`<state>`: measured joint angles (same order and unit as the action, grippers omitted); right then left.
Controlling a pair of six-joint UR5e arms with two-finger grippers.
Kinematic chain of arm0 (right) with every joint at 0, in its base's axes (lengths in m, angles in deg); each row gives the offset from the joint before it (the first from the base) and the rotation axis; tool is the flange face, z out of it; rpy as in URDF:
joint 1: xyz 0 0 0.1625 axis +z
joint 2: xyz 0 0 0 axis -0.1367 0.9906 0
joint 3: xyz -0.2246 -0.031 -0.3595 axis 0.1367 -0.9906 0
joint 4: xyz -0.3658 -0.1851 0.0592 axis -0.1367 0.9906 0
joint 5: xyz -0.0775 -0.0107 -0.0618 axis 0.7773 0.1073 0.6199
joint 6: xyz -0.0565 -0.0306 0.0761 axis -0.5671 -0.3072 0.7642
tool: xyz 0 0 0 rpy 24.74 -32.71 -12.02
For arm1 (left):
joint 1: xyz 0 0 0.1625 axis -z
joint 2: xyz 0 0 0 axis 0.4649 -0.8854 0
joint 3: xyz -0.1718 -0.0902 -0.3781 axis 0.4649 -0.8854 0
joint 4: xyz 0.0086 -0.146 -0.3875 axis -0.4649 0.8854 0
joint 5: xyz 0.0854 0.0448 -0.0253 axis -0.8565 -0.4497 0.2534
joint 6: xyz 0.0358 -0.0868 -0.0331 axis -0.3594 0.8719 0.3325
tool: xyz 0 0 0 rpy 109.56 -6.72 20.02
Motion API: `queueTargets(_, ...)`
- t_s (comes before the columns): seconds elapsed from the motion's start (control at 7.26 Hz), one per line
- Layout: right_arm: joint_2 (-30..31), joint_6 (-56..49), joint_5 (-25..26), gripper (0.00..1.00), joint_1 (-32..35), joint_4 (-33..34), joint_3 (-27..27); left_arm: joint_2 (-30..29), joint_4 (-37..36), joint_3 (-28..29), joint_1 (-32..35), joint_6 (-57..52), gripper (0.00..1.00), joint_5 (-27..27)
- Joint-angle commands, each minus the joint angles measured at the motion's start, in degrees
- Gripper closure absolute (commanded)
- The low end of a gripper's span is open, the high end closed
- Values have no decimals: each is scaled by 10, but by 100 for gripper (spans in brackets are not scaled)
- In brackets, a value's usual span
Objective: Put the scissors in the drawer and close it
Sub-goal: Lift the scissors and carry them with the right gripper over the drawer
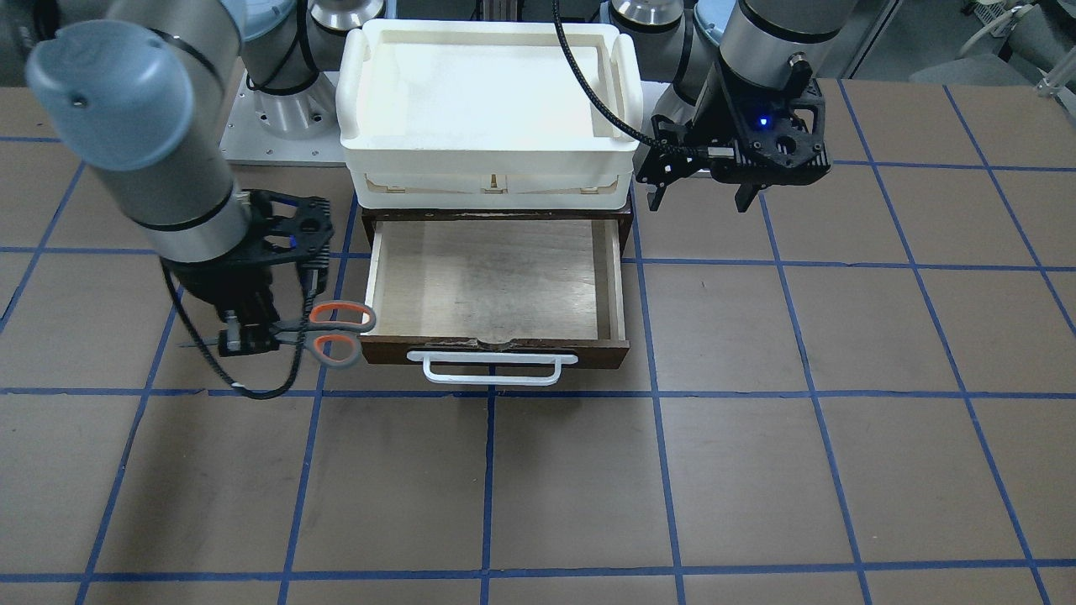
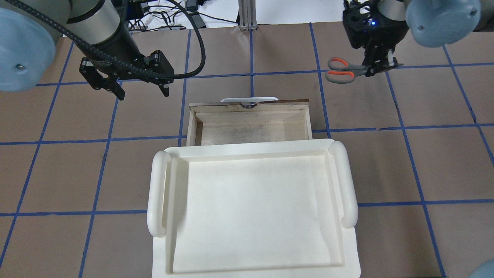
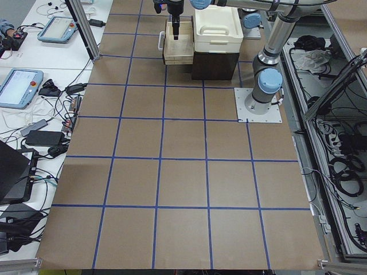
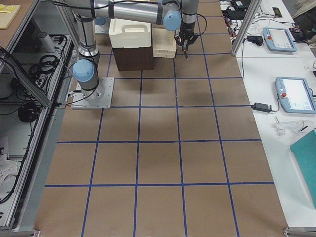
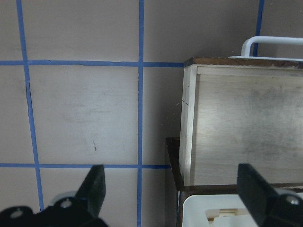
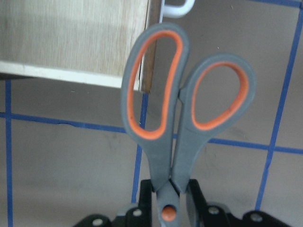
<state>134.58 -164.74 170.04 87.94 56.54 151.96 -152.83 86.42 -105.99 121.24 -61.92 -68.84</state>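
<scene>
I will release the scissors flat with my right gripper on the middle of the drawer's plywood bottom [image 1: 496, 299].
The scissors [image 1: 336, 331] have orange-and-grey loop handles; their blades are pinched in my right gripper [image 1: 245, 338], which holds them level above the table, handles pointing at the drawer's front corner. They show in the overhead view [image 2: 341, 70] and close up in the right wrist view [image 6: 182, 118]. The drawer [image 1: 492, 279] is pulled open, light plywood inside, nothing in it, with a dark front and white bar handle [image 1: 492, 368]. My left gripper [image 1: 702, 197] is open with nothing in it, hovering beside the drawer's other side; both fingers show in the left wrist view.
A cream-white plastic tray [image 1: 492, 151] sits on top of the dark cabinet, above the drawer. The brown table [image 1: 756, 470] carries a blue tape grid. Monitors and cables lie beyond the table's edges in the side views.
</scene>
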Motion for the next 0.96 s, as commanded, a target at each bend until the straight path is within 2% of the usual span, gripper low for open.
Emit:
queueTargets(0.0,-2,86,-7,100,95,-2,6,1,1,0,0,0,0,-1)
queueTargets(0.14,-4,109,-8,100,127,-1,7,0,0,-1,1,0,0,0)
queueTargets(0.55,-15,152,-39,100,155,2,35,0,1,-1,1,0,0,-1)
queueTargets(0.83,-30,175,-38,100,173,6,36,0,1,-1,1,0,0,0)
